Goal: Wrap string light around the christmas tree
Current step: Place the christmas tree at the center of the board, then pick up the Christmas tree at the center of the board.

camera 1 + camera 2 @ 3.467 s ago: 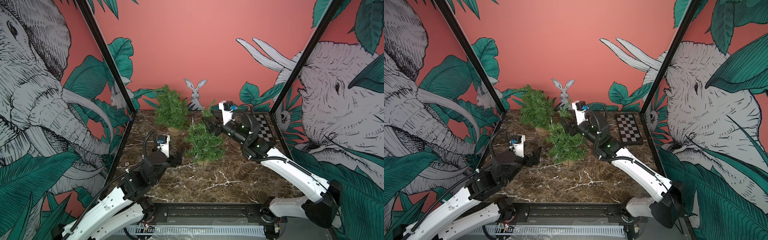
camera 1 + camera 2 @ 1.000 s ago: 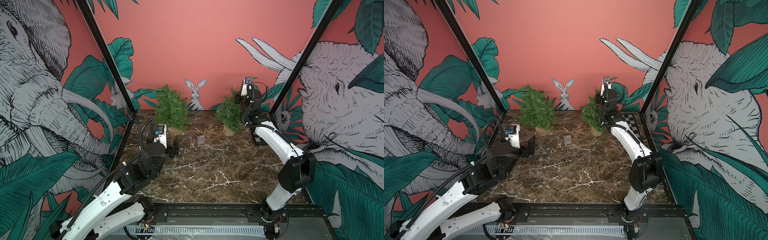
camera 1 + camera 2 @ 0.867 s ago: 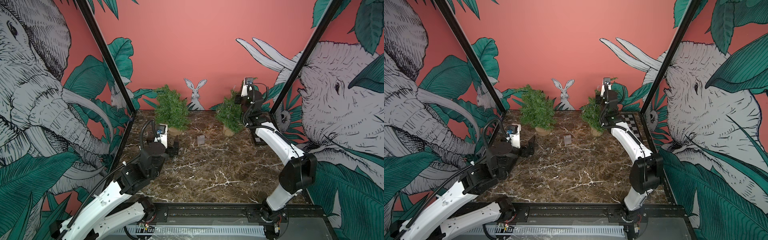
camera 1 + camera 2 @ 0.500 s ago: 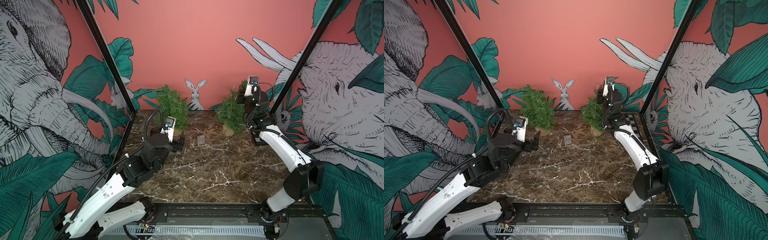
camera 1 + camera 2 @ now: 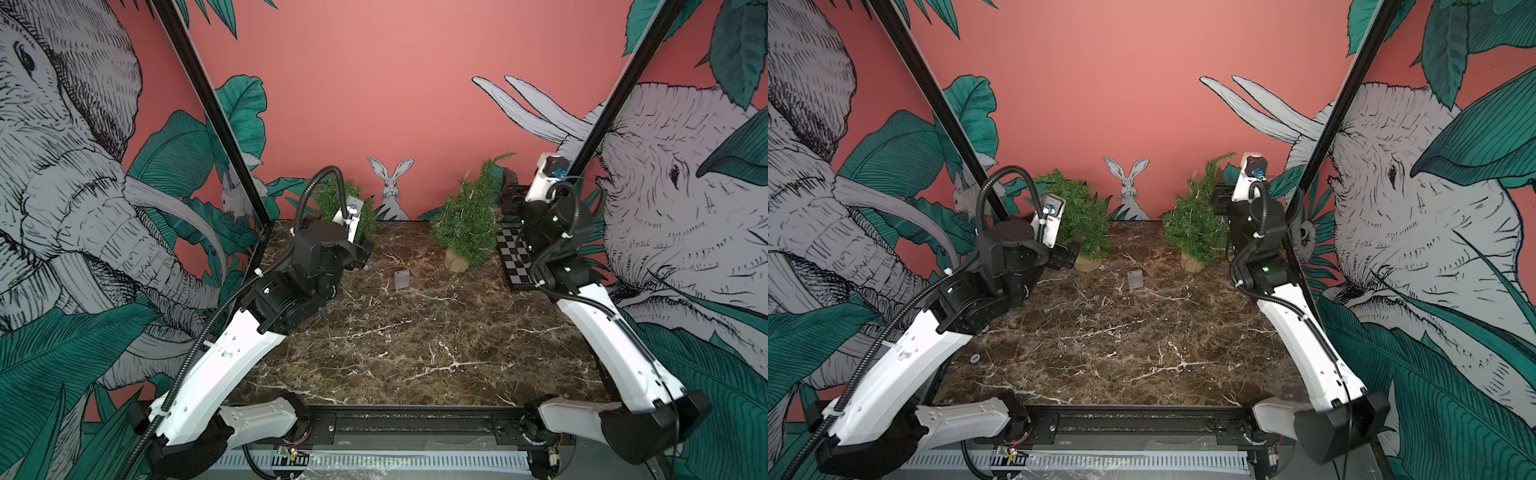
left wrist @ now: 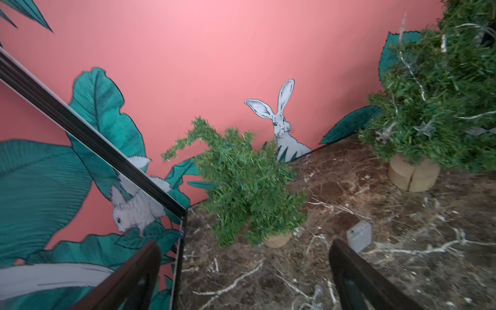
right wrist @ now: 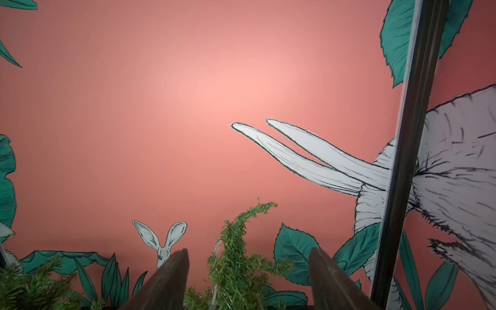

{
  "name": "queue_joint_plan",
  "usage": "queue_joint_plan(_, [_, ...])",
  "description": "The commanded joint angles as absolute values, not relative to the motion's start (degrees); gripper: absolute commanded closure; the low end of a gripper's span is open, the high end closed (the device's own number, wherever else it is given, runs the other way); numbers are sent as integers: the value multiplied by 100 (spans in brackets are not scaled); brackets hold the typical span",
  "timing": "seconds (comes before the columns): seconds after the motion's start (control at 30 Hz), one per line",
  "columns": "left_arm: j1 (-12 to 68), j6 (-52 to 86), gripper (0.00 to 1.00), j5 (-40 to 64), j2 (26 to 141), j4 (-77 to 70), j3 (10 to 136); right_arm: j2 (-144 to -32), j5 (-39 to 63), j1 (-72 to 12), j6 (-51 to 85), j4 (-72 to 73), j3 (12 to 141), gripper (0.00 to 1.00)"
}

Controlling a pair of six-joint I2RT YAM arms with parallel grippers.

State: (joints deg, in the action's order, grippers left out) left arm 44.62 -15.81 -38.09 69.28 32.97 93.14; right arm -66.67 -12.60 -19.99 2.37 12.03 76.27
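Note:
Next, my left gripper moves to the top of the bare tree [image 5: 346, 188] [image 6: 221, 147] and closes there, just below its bent tip.
A small green christmas tree [image 5: 465, 226] [image 5: 1196, 232] on a wooden base stands at the back right, with thin silver string light [image 6: 410, 69] draped over it. More of the wire trails across the marble [image 6: 311, 292]. Its clear battery box [image 5: 401, 279] [image 6: 359, 236] lies mid-table. My right gripper [image 5: 509, 195] [image 7: 248, 249] is open at the treetop, and the tip [image 7: 241, 241] stands free between its fingers. A second, bare tree [image 5: 332, 199] [image 6: 249, 185] stands back left. My left gripper [image 5: 361, 253] [image 6: 245, 243] hovers open just in front of it, holding nothing.
A checkered board [image 5: 515, 257] lies at the right edge, under my right arm. A rabbit picture [image 5: 390, 187] is on the back wall between the trees. Black frame posts [image 5: 216, 116] rise at the back corners, close to both arms.
My right gripper has opened and let go of the treetop, leaving the tree standing back right. My left arm has risen and swung toward the back left tree, its jaws wider.

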Motion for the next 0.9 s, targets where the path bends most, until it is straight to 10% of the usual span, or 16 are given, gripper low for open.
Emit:
queue_joint_plan(0.0, [4158, -2239, 1, -3528, 7316, 3252, 9982, -5881, -961, -2013, 427, 1144, 6996, 23])
queue_joint_plan(0.53, [831, 1518, 5, 971, 8957, 3612, 11541, -3816, 344, -2031, 1438, 1492, 2912, 21])
queue_joint_plan(0.87, [668, 2872, 10, 1486, 9096, 3088, 10953, -4445, 382, -2030, 1329, 3095, 1682, 20])
